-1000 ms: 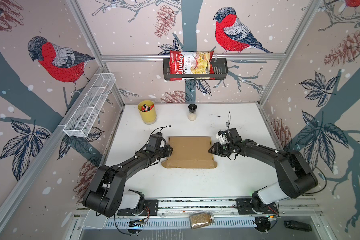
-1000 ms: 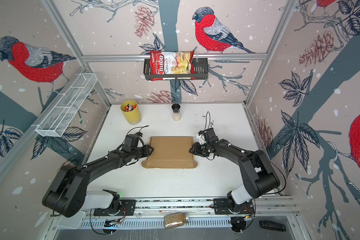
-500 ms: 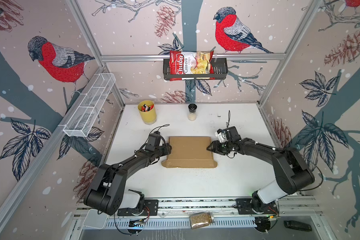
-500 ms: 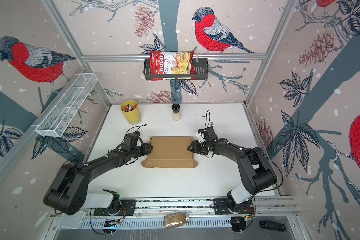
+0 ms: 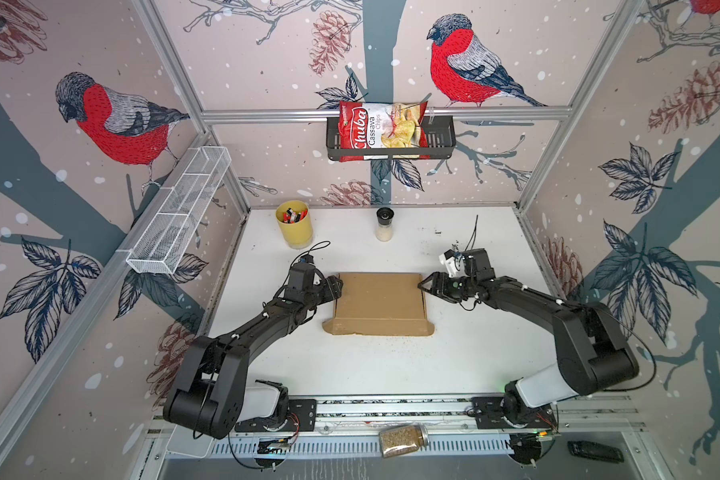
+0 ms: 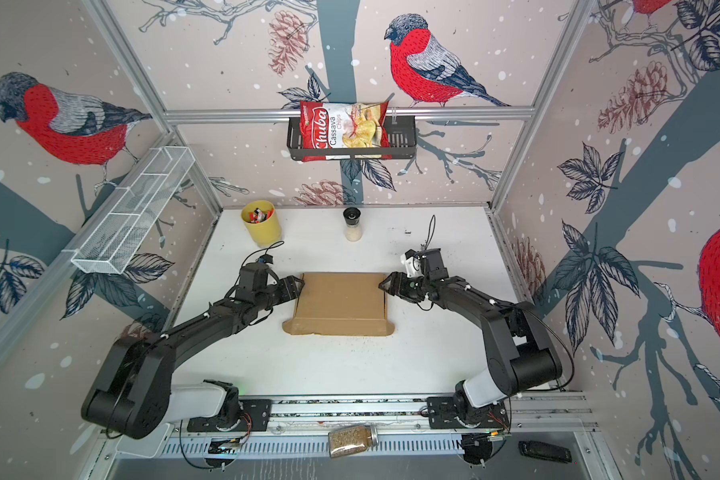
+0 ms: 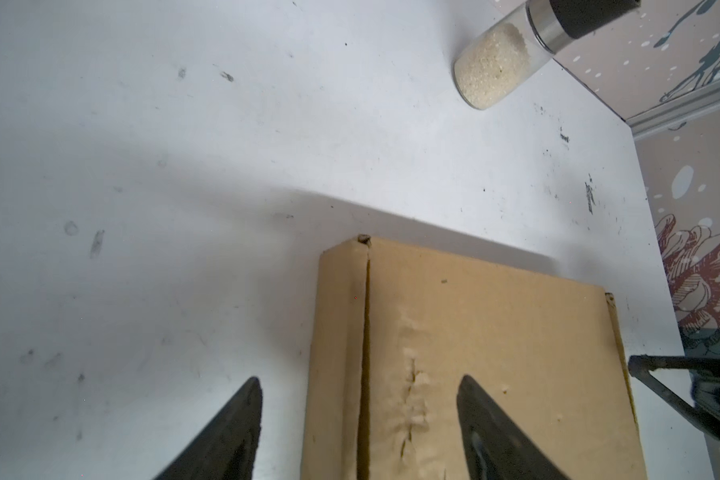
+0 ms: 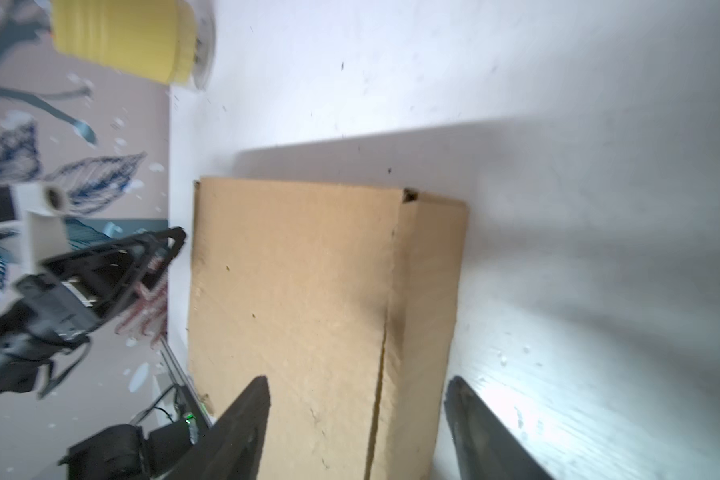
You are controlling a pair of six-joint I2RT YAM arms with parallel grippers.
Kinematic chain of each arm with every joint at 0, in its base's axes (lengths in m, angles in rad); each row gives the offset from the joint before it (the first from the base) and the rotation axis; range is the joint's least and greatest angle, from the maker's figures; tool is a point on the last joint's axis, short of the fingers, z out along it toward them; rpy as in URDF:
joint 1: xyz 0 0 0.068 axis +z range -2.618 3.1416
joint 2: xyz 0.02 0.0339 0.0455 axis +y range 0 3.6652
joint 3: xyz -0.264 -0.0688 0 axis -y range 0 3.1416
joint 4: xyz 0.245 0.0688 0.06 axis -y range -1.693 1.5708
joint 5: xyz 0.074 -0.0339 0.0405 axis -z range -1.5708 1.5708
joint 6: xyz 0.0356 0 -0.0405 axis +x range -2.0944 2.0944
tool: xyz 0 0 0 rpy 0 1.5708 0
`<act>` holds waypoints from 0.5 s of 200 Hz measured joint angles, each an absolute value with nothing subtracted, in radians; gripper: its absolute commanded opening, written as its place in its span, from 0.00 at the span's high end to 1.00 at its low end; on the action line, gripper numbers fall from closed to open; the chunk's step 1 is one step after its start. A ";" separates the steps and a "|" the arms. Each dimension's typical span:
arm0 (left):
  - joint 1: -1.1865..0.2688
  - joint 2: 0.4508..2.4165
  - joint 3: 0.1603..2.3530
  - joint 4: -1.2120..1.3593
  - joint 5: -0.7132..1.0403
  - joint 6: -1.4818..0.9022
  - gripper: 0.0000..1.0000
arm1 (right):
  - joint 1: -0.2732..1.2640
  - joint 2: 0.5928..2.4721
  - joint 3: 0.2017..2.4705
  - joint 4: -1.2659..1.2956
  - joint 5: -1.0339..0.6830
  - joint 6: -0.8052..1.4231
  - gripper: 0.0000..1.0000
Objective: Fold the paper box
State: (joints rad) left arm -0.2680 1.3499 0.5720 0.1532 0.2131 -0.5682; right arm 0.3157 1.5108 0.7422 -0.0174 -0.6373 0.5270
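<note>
The box's tabs are out at its near corners, so I will have my left gripper leave the box's side edge and take the box's near flap (image 5: pixel 366 326) while my right gripper steadies the box.
The paper box (image 5: pixel 379 303) (image 6: pixel 341 301) is a brown cardboard mailer lying flat and closed in the middle of the white table, with small tabs sticking out at its near corners. My left gripper (image 5: pixel 338 286) (image 6: pixel 299 286) is at the box's left side near the far corner, and it is open. In the left wrist view the left gripper (image 7: pixel 360 380) straddles the box (image 7: pixel 495 353) side edge, one finger over the table and one over the lid. My right gripper (image 5: pixel 422 286) (image 6: pixel 383 284) (image 8: pixel 358 379) is open too, straddling the box (image 8: pixel 300 291) right side edge the same way.
A yellow cup (image 5: pixel 294 224) of markers and a shaker (image 5: pixel 384 224) stand at the back of the table. A wire basket (image 5: pixel 179 216) hangs on the left wall. A black basket with a chips bag (image 5: pixel 387 133) hangs on the back wall. A jar (image 5: pixel 404 438) lies on the front rail.
Both grippers have spread their jaws wider at the box's two sides. The box itself lies where it did.
</note>
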 measured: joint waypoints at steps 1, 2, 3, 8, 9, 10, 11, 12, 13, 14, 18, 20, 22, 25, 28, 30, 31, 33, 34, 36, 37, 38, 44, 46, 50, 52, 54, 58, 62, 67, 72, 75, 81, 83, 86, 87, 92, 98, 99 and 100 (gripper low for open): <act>-0.268 1.351 0.572 0.154 0.213 -0.568 0.25 | 0.312 1.510 0.740 -0.014 -0.640 0.528 0.29; -0.266 1.355 0.572 0.157 0.214 -0.568 0.25 | 0.311 1.510 0.738 -0.012 -0.642 0.528 0.29; -0.266 1.357 0.573 0.159 0.215 -0.568 0.25 | 0.309 1.510 0.737 -0.010 -0.643 0.528 0.29; -0.263 1.370 0.573 0.172 0.219 -0.568 0.25 | 0.296 1.508 0.727 0.000 -0.654 0.529 0.29; -0.262 1.375 0.574 0.176 0.221 -0.568 0.24 | 0.295 1.508 0.726 0.001 -0.656 0.530 0.29; -0.262 1.377 0.574 0.177 0.221 -0.568 0.24 | 0.292 1.508 0.724 0.003 -0.658 0.531 0.29; -0.261 1.380 0.574 0.180 0.223 -0.569 0.24 | 0.290 1.508 0.723 0.005 -0.659 0.531 0.29; -0.260 1.382 0.575 0.181 0.224 -0.569 0.24 | 0.287 1.507 0.720 0.007 -0.662 0.532 0.29; -0.260 1.383 0.575 0.183 0.226 -0.569 0.24 | 0.286 1.507 0.719 0.009 -0.663 0.533 0.28; -0.259 1.387 0.575 0.185 0.228 -0.568 0.24 | 0.285 1.507 0.718 0.010 -0.664 0.534 0.28; -0.258 1.398 0.577 0.195 0.234 -0.569 0.24 | 0.279 1.505 0.712 0.015 -0.669 0.544 0.28; -0.257 1.402 0.577 0.198 0.236 -0.569 0.24 | 0.276 1.505 0.710 0.017 -0.671 0.551 0.28; -0.257 1.406 0.577 0.203 0.236 -0.568 0.24 | 0.274 1.504 0.708 0.018 -0.673 0.553 0.28; -0.257 1.414 0.578 0.210 0.237 -0.569 0.24 | 0.273 1.504 0.706 0.021 -0.677 0.552 0.28; -0.256 1.423 0.579 0.220 0.241 -0.569 0.24 | 0.272 1.503 0.703 0.023 -0.680 0.552 0.28; -0.256 1.428 0.580 0.226 0.244 -0.569 0.24 | 0.272 1.502 0.702 0.024 -0.682 0.553 0.28; -0.256 1.430 0.580 0.228 0.245 -0.569 0.24 | 0.272 1.502 0.702 0.025 -0.683 0.552 0.28; -0.256 1.436 0.580 0.234 0.248 -0.569 0.24 | 0.272 1.501 0.701 0.027 -0.686 0.553 0.28; -0.256 1.439 0.580 0.238 0.251 -0.569 0.24 | 0.272 1.501 0.701 0.028 -0.687 0.553 0.28; -0.256 1.444 0.581 0.245 0.254 -0.568 0.25 | 0.272 1.500 0.700 0.029 -0.688 0.553 0.28; -0.256 1.446 0.581 0.247 0.255 -0.569 0.25 | 0.272 1.500 0.699 0.030 -0.690 0.553 0.28; -0.255 1.448 0.581 0.249 0.257 -0.569 0.25 | 0.272 1.499 0.699 0.030 -0.690 0.553 0.28; -0.255 1.462 0.581 0.266 0.269 -0.568 0.25 | 0.270 1.499 0.697 0.037 -0.696 0.553 0.28; -0.255 1.467 0.581 0.274 0.274 -0.568 0.25 | 0.270 1.499 0.696 0.040 -0.698 0.553 0.28; -0.255 1.477 0.581 0.286 0.286 -0.568 0.26 | 0.270 1.499 0.695 0.044 -0.702 0.553 0.28; -0.255 1.482 0.581 0.294 0.291 -0.568 0.26 | 0.270 1.499 0.695 0.045 -0.702 0.553 0.28; -0.255 1.488 0.581 0.302 0.296 -0.568 0.26 | 0.269 1.499 0.694 0.046 -0.704 0.553 0.28; -0.254 1.499 0.581 0.316 0.306 -0.568 0.27 | 0.268 1.499 0.693 0.048 -0.707 0.554 0.28; -0.253 1.508 0.580 0.328 0.316 -0.568 0.28 | 0.268 1.499 0.691 0.050 -0.707 0.556 0.28; -0.252 1.522 0.578 0.344 0.327 -0.569 0.29 | 0.268 1.501 0.689 0.052 -0.707 0.556 0.28; -0.250 1.535 0.574 0.360 0.340 -0.569 0.30 | 0.268 1.503 0.687 0.052 -0.708 0.556 0.28; -0.248 1.542 0.572 0.366 0.344 -0.568 0.30 | 0.268 1.504 0.686 0.053 -0.708 0.556 0.28; -0.244 1.557 0.563 0.385 0.354 -0.569 0.32 | 0.268 1.506 0.683 0.052 -0.709 0.556 0.28; -0.242 1.561 0.560 0.389 0.359 -0.569 0.32 | 0.268 1.507 0.682 0.052 -0.709 0.556 0.28; -0.239 1.567 0.554 0.398 0.366 -0.569 0.33 | 0.268 1.508 0.681 0.053 -0.709 0.556 0.28; -0.238 1.568 0.553 0.400 0.368 -0.569 0.33 | 0.268 1.509 0.680 0.053 -0.709 0.556 0.28; -0.229 1.577 0.541 0.423 0.384 -0.579 0.35 | 0.268 1.511 0.678 0.053 -0.710 0.556 0.28; -0.219 1.584 0.529 0.448 0.407 -0.580 0.37 | 0.268 1.513 0.675 0.054 -0.710 0.555 0.28; -0.216 1.585 0.527 0.456 0.412 -0.580 0.38 | 0.268 1.513 0.675 0.054 -0.710 0.555 0.28; -0.215 1.586 0.525 0.460 0.414 -0.580 0.38 | 0.268 1.514 0.674 0.054 -0.710 0.555 0.28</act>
State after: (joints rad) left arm -0.2153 1.5856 0.5251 0.4603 0.4145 -0.5804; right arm 0.2680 1.5139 0.6743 0.0544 -0.7097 0.5552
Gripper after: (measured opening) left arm 0.659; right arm 0.722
